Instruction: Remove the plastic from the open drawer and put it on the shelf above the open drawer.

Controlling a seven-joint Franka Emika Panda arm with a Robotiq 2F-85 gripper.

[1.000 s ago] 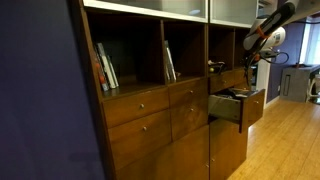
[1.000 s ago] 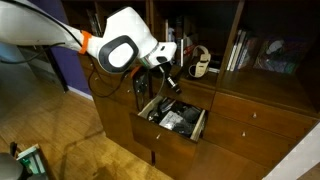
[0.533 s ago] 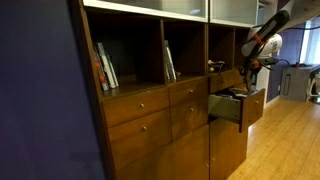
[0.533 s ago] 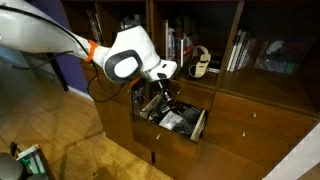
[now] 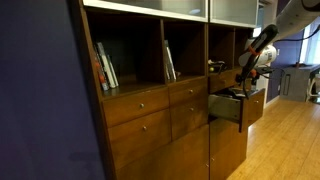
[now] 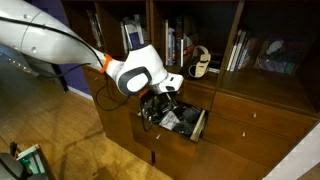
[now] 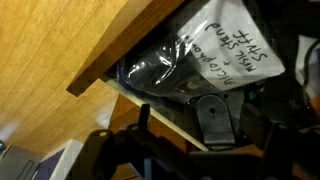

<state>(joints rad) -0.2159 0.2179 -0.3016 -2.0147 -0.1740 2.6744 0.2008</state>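
Note:
My gripper needs to grab the clear end of the plastic (image 5: 252,92) (image 7: 130,73), next to the open drawer's wooden front and away from the white label.
The open drawer (image 5: 228,108) (image 6: 201,127) juts out of the dark wooden wall cabinet. Inside it lies the plastic (image 6: 174,120) (image 7: 170,68), a clear bag with dark contents and a white handwritten label (image 7: 236,42). In both exterior views my gripper (image 5: 249,72) (image 6: 160,103) hangs over the drawer's mouth, just below the shelf (image 5: 224,52) (image 6: 212,40). The wrist view shows the gripper (image 7: 180,120) open, its fingers (image 7: 215,115) spread wide just over the bag with nothing between them. I cannot tell whether the pads touch the plastic.
A round white-and-dark object (image 6: 200,62) and upright books (image 6: 175,42) stand in the shelf. Wider cubbies hold books (image 5: 105,68) (image 6: 240,48). Closed drawers (image 5: 140,105) flank the open one. The drawer's wooden wall (image 7: 125,45) runs beside the bag. Wooden floor (image 5: 285,140) lies in front.
The arm has come down from in front of the shelf to the drawer's mouth. The jaws have gone from shut to wide open.

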